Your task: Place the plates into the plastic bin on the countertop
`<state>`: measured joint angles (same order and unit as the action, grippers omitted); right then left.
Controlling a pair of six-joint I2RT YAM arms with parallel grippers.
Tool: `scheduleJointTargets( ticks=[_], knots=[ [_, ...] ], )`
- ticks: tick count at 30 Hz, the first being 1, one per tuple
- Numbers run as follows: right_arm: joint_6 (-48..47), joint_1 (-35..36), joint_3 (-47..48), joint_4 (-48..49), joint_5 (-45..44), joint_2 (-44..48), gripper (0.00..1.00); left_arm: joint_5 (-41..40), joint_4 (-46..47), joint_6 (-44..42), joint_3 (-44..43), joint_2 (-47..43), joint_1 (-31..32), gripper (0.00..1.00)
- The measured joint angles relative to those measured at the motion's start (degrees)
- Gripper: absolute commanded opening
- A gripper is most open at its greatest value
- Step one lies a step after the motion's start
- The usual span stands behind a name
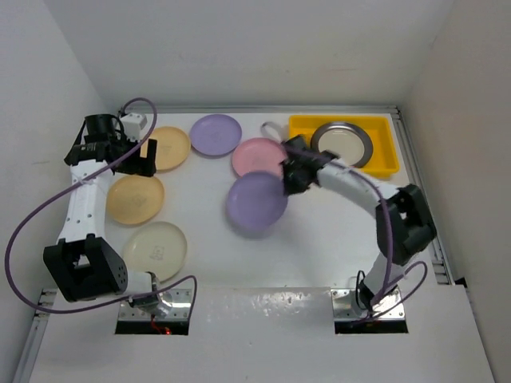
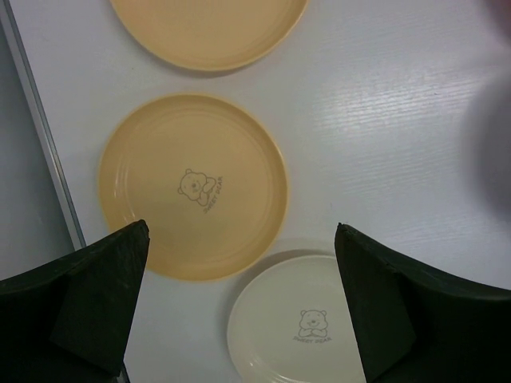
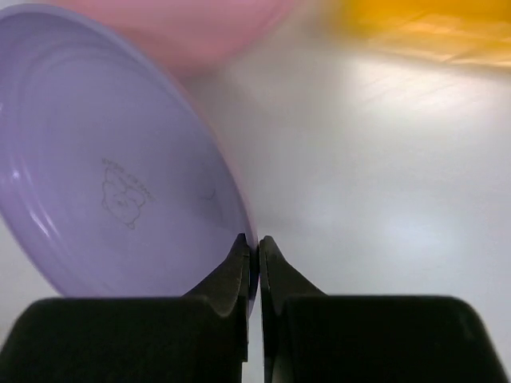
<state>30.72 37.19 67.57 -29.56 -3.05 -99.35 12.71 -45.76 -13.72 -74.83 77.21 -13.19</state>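
Observation:
Next, I move my left gripper to the yellow plate beside the cream plate and close it on the yellow plate's rim (image 1: 108, 199) (image 2: 109, 226) nearest the side.
My right gripper (image 1: 289, 177) is shut on the rim of a lilac plate (image 1: 255, 201) and holds it lifted above the countertop (image 1: 319, 239); in the right wrist view the rim sits pinched between my fingers, with the gripper (image 3: 256, 243) on the plate (image 3: 104, 183). A pink plate (image 1: 257, 155) lies behind it. The yellow plastic bin (image 1: 383, 163) at the back right holds a grey metallic plate (image 1: 342, 142). My left gripper (image 1: 137, 153) is open and empty, high over the left side. Under it lie a yellow plate (image 2: 192, 185) and a cream plate (image 2: 295, 319).
Another lilac plate (image 1: 215, 133) and a yellow plate (image 1: 169, 148) lie at the back. A yellow plate (image 1: 135, 199) and a cream plate (image 1: 155, 249) lie at the left. White walls close in the back and both sides.

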Motion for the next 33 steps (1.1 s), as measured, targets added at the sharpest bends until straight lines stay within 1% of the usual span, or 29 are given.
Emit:
scheduleJointTargets(
  ticks=[2,3,6,8,10,12,15,16,17,18,19,21,22,23,24,25,26,28,29,31,32,33],
  knots=[
    [1.3,-12.6,4.7,-2.1,-1.4,1.4,0.00,-1.0,0.0,0.2,0.0,1.3,-0.4,0.96],
    [1.9,-17.5,7.1,-2.1,-2.2,1.1,0.00,-1.3,0.0,0.6,-0.2,2.3,-0.8,0.96],
    [3.9,-34.6,18.0,-2.2,-5.3,-3.1,0.00,-2.1,0.1,2.8,-2.5,8.0,-4.1,0.96],
    [4.8,-41.3,24.0,-3.5,-7.0,-7.3,0.00,-3.0,0.5,4.2,-4.3,12.1,-6.8,0.96],
    [5.7,-45.2,29.7,-5.9,-7.5,-13.2,0.00,-4.1,1.2,5.4,-6.3,16.1,-9.9,0.96],
    [6.4,-46.8,33.5,-7.8,-7.1,-19.3,0.00,-5.5,1.6,6.2,-8.0,19.1,-12.6,0.96],
    [7.4,-47.0,35.0,-10.3,-5.6,-25.7,0.00,-6.7,2.6,7.1,-9.1,22.4,-16.4,0.97],
    [7.8,-46.9,35.0,-11.1,-5.2,-27.1,0.03,-6.8,2.9,7.4,-9.2,23.5,-17.8,0.97],
    [8.4,-46.8,35.0,-11.8,-4.5,-28.0,0.09,-7.1,3.0,7.6,-9.2,24.3,-19.2,0.97],
    [9.0,-46.9,35.0,-11.7,-3.6,-28.3,0.19,-7.2,3.1,7.8,-9.2,25.3,-20.7,0.97],
    [9.3,-46.8,35.0,-11.7,-3.4,-28.3,0.43,-7.2,3.1,8.0,-9.2,26.2,-21.9,0.97],
    [9.9,-46.8,35.1,-11.5,-2.3,-28.1,0.68,-7.0,3.5,8.0,-8.8,28.0,-24.0,0.97],
    [9.6,-46.8,35.4,-11.0,-1.4,-28.1,0.79,-6.8,3.7,7.9,-8.5,28.9,-24.7,0.96],
    [9.0,-46.3,35.7,-10.7,-0.9,-28.0,0.89,-6.5,3.9,7.7,-8.2,29.7,-25.1,0.96],
    [8.3,-45.9,35.9,-10.6,-0.9,-28.0,0.90,-6.3,4.0,7.5,-7.7,30.6,-25.2,0.92],
    [7.0,-45.2,36.0,-10.9,-1.2,-27.8,0.90,-6.0,4.1,7.2,-7.2,31.4,-25.1,0.92],
    [6.0,-44.9,36.0,-11.4,-1.6,-27.5,0.92,-5.2,4.1,6.6,-6.7,32.1,-25.0,0.86],
    [3.8,-44.2,35.6,-12.5,-3.1,-26.7,0.92,-4.2,4.2,6.0,-5.5,33.1,-24.7,0.79],
    [2.8,-43.9,35.1,-13.0,-4.1,-25.9,0.93,-3.7,4.2,5.4,-4.7,33.4,-24.6,0.65],
    [0.9,-42.9,33.7,-14.5,-5.8,-23.5,0.93,-3.2,4.2,4.4,-3.5,34.2,-24.6,0.50],
    [0.1,-42.6,33.2,-15.0,-6.6,-22.1,0.93,-3.0,4.1,4.0,-3.1,34.7,-24.6,0.45],
    [-0.7,-42.2,33.0,-15.5,-7.5,-20.7,0.93,-2.4,4.2,3.4,-2.9,35.4,-24.5,0.32]
  ],
)
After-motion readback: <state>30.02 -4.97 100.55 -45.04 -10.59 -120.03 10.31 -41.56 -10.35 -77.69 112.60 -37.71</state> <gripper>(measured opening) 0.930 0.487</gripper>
